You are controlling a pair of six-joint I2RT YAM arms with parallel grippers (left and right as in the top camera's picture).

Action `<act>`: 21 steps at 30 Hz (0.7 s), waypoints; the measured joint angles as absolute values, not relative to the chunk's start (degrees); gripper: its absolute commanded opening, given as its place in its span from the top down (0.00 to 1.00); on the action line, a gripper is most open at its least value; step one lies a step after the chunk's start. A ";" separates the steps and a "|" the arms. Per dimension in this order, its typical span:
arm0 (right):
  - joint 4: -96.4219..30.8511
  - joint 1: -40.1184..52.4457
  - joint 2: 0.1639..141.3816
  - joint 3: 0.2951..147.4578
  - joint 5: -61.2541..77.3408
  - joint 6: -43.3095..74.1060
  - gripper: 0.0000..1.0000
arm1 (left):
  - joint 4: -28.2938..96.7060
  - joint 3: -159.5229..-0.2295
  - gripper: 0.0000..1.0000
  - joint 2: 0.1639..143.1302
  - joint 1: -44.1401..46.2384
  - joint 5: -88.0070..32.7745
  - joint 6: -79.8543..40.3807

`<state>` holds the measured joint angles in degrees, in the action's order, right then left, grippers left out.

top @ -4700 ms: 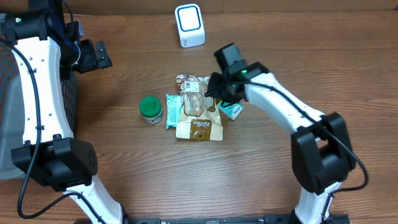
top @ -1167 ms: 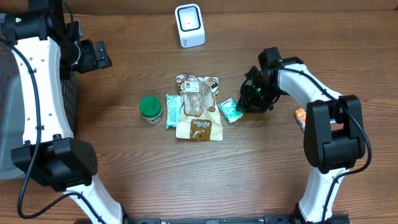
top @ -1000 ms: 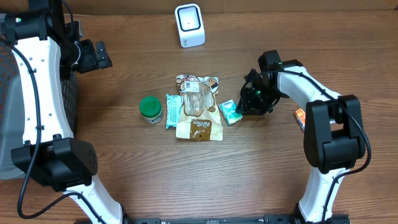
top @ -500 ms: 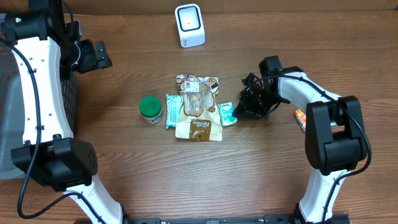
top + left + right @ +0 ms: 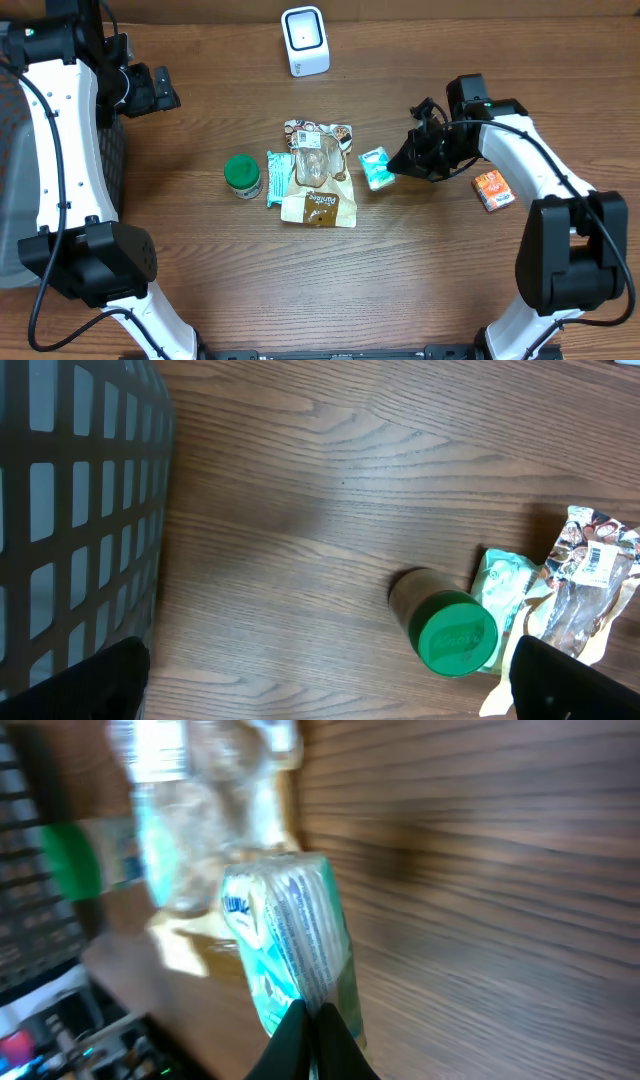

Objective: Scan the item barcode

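Observation:
The teal packet slants from the tips of my right gripper, so I will lay it flat and regrip its edge (image 5: 388, 178) before bringing it to the scanner.
My right gripper (image 5: 403, 163) is shut on the edge of a small teal packet (image 5: 375, 167), just right of the pile of items at mid-table. In the right wrist view the packet (image 5: 295, 935) stands on edge, its thin seam pinched between the closed black fingertips (image 5: 312, 1020); that view is blurred. No barcode shows on it. The white scanner (image 5: 304, 40) stands at the back centre. My left gripper (image 5: 150, 88) hangs open at the far left, holding nothing. Its fingertips (image 5: 90, 685) frame the green-lidded jar and wood in the left wrist view.
A green-lidded jar (image 5: 242, 175), a teal pouch (image 5: 279, 177) and overlapping snack bags (image 5: 320, 175) lie at mid-table. An orange box (image 5: 491, 189) lies inside the bend of the right arm. A dark mesh basket (image 5: 80, 510) stands at the left edge.
The right gripper closed on the teal packet and carried it right and slightly back, away from the pile. The right arm swung right, uncovering the orange box. The left arm stayed still.

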<state>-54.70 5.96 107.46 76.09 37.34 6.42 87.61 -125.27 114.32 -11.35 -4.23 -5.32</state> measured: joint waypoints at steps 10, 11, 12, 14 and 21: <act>-53.63 6.00 107.85 75.92 22.87 9.04 0.89 | 87.61 -125.27 0.00 114.32 -11.35 -4.23 -5.32; -53.45 6.00 108.18 75.88 22.04 9.32 0.83 | 87.61 -125.27 0.00 114.32 -11.35 -4.23 -5.32; -53.41 6.00 108.60 75.81 21.37 9.32 0.76 | 87.61 -125.27 0.00 114.32 -11.35 -4.23 -5.32; -53.45 6.00 109.89 75.66 20.23 9.85 0.69 | 87.61 -125.27 0.00 114.32 -11.35 -4.23 -5.32; -53.84 6.00 112.27 75.29 18.52 10.44 0.66 | 87.61 -125.27 0.00 114.32 -11.35 -4.23 -5.32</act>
